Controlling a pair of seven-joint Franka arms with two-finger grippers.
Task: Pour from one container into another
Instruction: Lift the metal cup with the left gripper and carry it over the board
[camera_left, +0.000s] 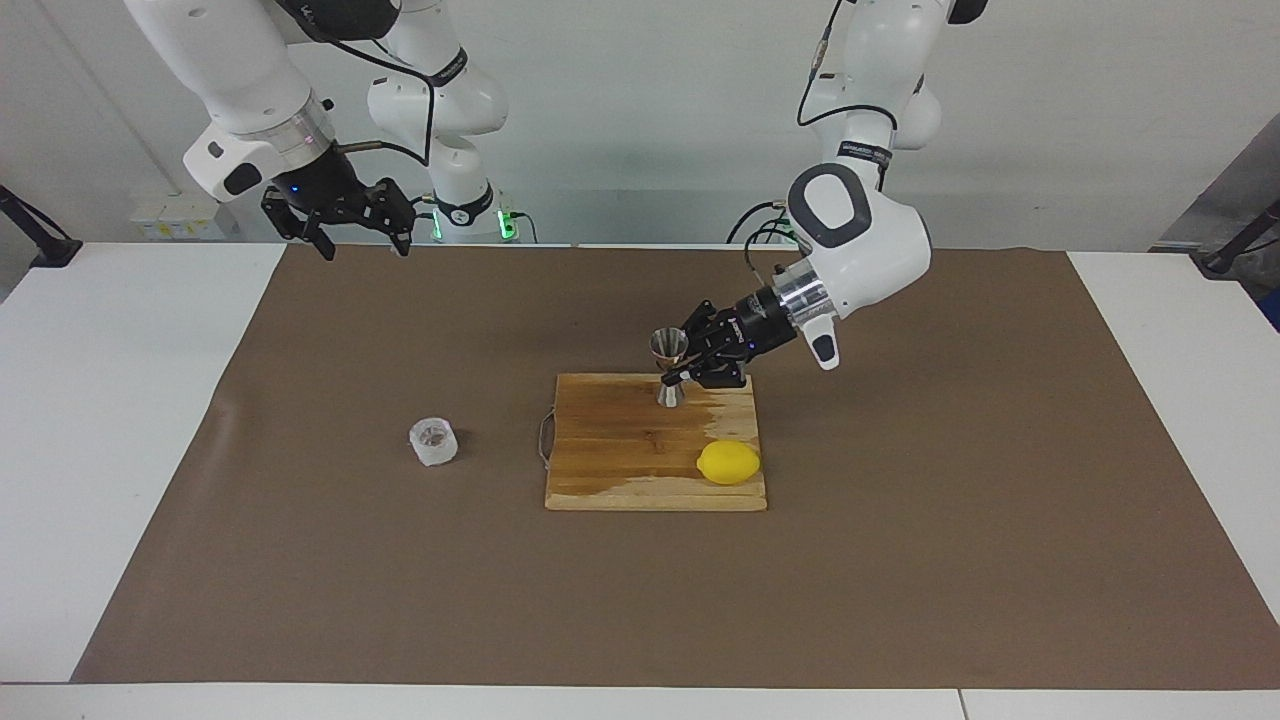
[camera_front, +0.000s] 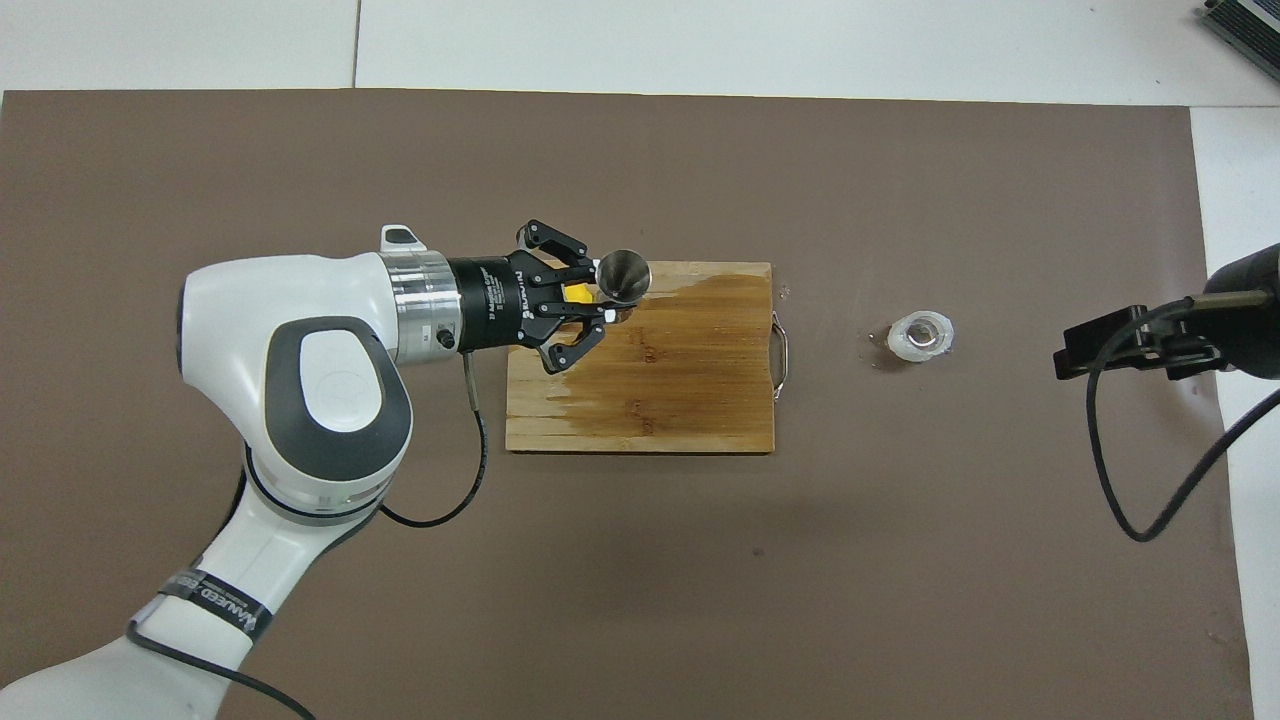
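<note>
Next, my left gripper lets go of the steel hourglass jigger on the dark wet middle of the wooden cutting board (camera_front: 649, 371).
The steel hourglass jigger (camera_left: 668, 366) (camera_front: 623, 276) hangs upright with my left gripper (camera_left: 681, 376) (camera_front: 606, 301) shut on its narrow waist, over the wooden cutting board (camera_left: 620, 460) (camera_front: 680, 390). The small translucent cup (camera_left: 433, 441) (camera_front: 921, 335), brownish specks inside, stands on the brown mat beside the board's handle, toward the right arm's end. My right gripper (camera_left: 362, 244) (camera_front: 1064, 358) waits open and holds nothing, raised over the mat's corner near its base.
A yellow lemon (camera_left: 728, 462) (camera_front: 577, 292) lies on the board's corner toward the left arm's end, mostly covered by my left gripper in the overhead view. Part of the board is dark and wet. A brown mat (camera_left: 900, 560) covers the table.
</note>
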